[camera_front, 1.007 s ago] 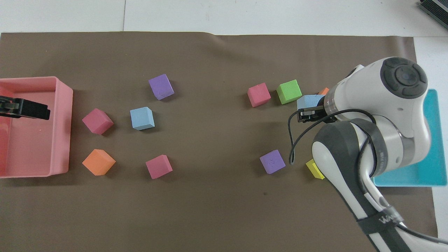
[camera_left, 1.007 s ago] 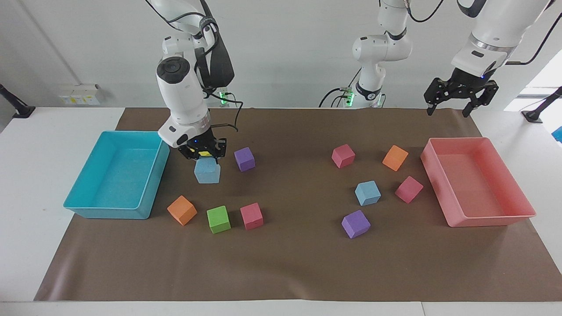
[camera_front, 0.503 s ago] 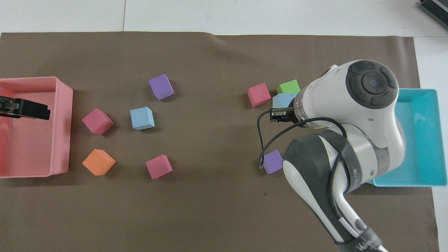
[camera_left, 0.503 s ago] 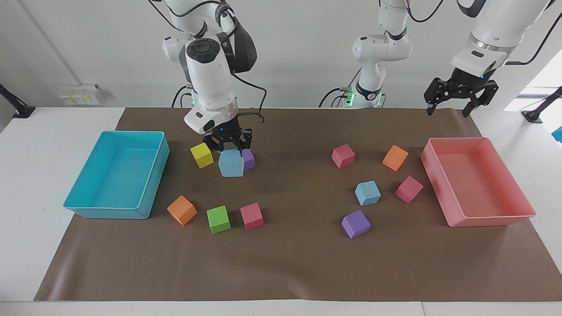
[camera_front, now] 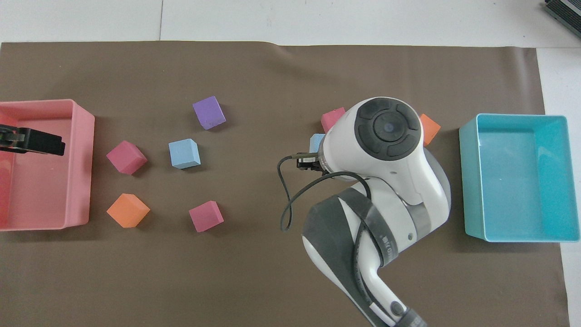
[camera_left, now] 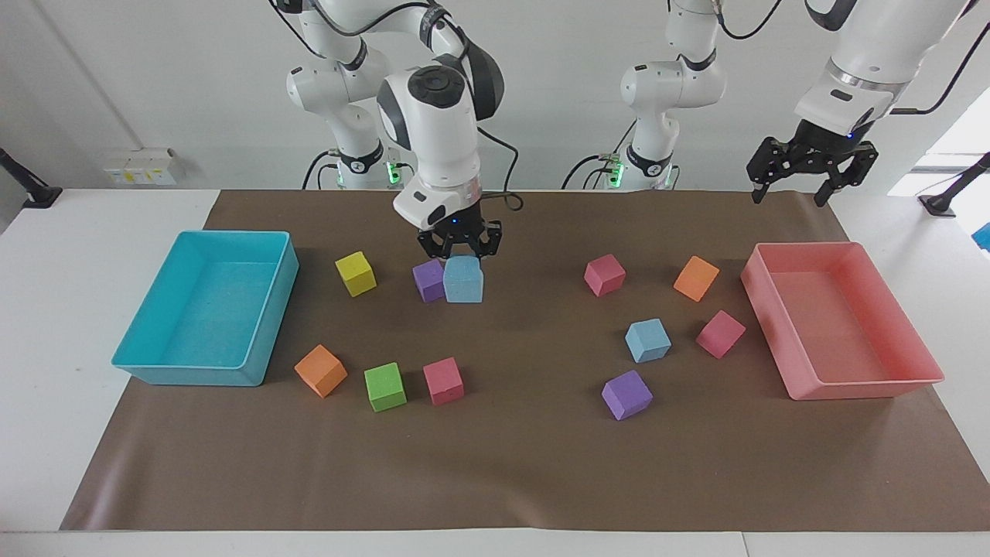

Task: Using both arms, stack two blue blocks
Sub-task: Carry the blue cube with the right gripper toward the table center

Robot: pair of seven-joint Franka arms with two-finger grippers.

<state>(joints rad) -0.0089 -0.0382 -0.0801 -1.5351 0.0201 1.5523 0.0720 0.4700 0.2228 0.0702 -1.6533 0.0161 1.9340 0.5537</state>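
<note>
I am going to release the light sky-blue block from my right gripper so that it rests on the bare middle of the brown mat [camera_front: 283, 184].
My right gripper [camera_left: 462, 259] is shut on a light sky-blue block [camera_left: 463, 281] and holds it in the air over the brown mat, beside a purple cube [camera_left: 428, 279]. In the overhead view the right arm covers most of this block [camera_front: 315, 142], and only its edge shows. The second blue block [camera_left: 647, 340] lies on the mat toward the left arm's end, among pink, orange and purple cubes; it also shows in the overhead view [camera_front: 184, 153]. My left gripper [camera_left: 797, 186] waits open and empty in the air, over the pink tray in the overhead view [camera_front: 34, 141].
A turquoise tray [camera_left: 232, 234] stands at the right arm's end and a pink tray [camera_left: 851, 383] at the left arm's end. Yellow [camera_left: 356, 273], orange [camera_left: 320, 370], green [camera_left: 385, 386] and pink [camera_left: 443, 381] cubes lie near the turquoise tray. Pink [camera_left: 605, 275], orange [camera_left: 696, 278], pink [camera_left: 720, 333] and purple [camera_left: 626, 394] cubes surround the second blue block.
My right gripper has carried the blue block from beside the turquoise tray toward the middle of the mat, past the yellow and purple cubes. The left arm has not moved.
</note>
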